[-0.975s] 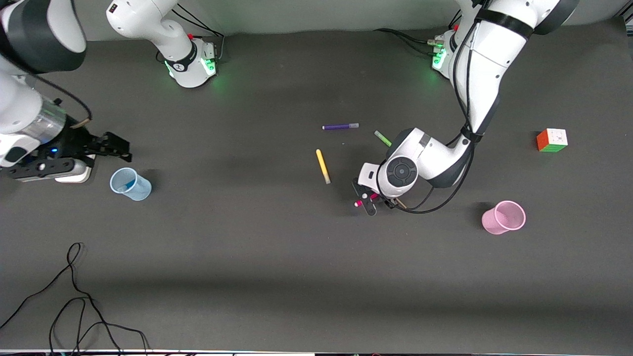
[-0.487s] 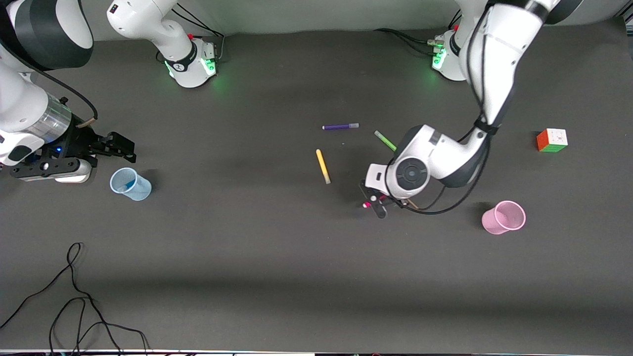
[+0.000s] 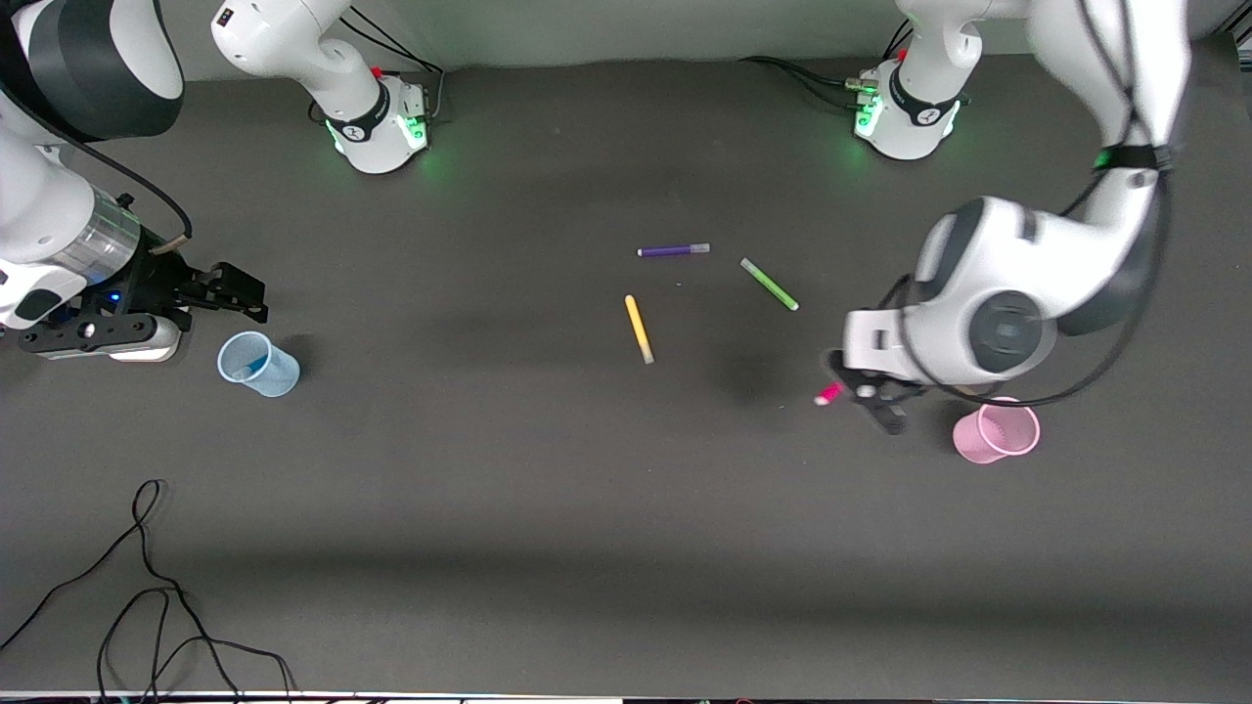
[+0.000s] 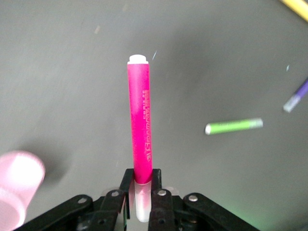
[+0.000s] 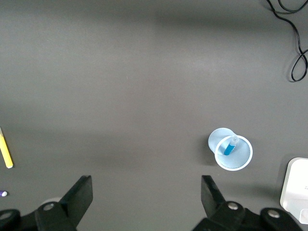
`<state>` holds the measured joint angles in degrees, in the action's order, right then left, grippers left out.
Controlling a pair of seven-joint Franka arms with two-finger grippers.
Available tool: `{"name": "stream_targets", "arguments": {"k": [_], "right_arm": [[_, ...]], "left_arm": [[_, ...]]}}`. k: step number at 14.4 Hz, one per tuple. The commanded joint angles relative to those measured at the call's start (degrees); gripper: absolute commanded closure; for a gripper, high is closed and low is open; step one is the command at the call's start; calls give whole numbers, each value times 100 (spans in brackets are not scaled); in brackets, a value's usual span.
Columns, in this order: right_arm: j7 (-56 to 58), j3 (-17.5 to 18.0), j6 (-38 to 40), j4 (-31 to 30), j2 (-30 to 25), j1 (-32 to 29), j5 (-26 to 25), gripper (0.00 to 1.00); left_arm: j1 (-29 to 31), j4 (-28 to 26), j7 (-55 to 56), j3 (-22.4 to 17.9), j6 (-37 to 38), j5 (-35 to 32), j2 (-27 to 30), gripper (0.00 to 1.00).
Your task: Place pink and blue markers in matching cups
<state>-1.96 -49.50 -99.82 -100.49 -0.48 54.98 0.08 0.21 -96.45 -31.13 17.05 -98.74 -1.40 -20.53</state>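
Note:
The robot's left gripper should release the pink marker, now held up beside that cup, inside the pale pink cup (image 3: 1005, 421) (image 4: 10, 206), leaving the marker's end with the pale cap leaning on the cup's rim.
My left gripper (image 3: 866, 393) is shut on the pink marker (image 3: 827, 395) by its pale cap end and holds it up in the air beside the pale pink cup (image 3: 996, 430). In the left wrist view the pink marker (image 4: 140, 139) sticks out from the jaws, with the pink cup (image 4: 17, 185) at the edge. The blue marker (image 5: 229, 147) stands inside the pale blue cup (image 3: 257, 364), which also shows in the right wrist view (image 5: 231, 154). My right gripper (image 3: 230, 291) is open and empty, waiting up beside the blue cup at the right arm's end.
A purple marker (image 3: 673, 250), a green marker (image 3: 769, 285) and a yellow marker (image 3: 639, 329) lie on the grey mat mid-table. A colour cube (image 3: 1092, 277) sits toward the left arm's end. A black cable (image 3: 147, 596) lies near the front edge.
My left gripper has carried the pink marker from mid-table toward the pink cup, uncovering the green marker. The right arm has barely moved.

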Motion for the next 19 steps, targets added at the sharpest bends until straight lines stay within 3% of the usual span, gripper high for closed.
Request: {"name": "stream_targets", "arguments": {"k": [1, 4, 11, 14, 19], "right_arm": [[-59, -33, 155, 187, 189, 4, 142, 0], [-33, -33, 155, 187, 171, -23, 142, 0], [2, -50, 182, 257, 127, -40, 142, 0], [11, -59, 287, 319, 118, -40, 150, 0], [29, -33, 270, 372, 249, -215, 599, 0]], "left_arm": [[584, 539, -315, 18, 784, 8, -74, 100], [953, 943, -289, 9, 1443, -431, -205, 100], [1139, 1138, 1018, -492, 1454, -888, -399, 100], [1113, 1243, 1643, -492, 1489, -1029, -811, 100], [1016, 1700, 2207, -501, 1735, -1108, -1541, 100]]}}
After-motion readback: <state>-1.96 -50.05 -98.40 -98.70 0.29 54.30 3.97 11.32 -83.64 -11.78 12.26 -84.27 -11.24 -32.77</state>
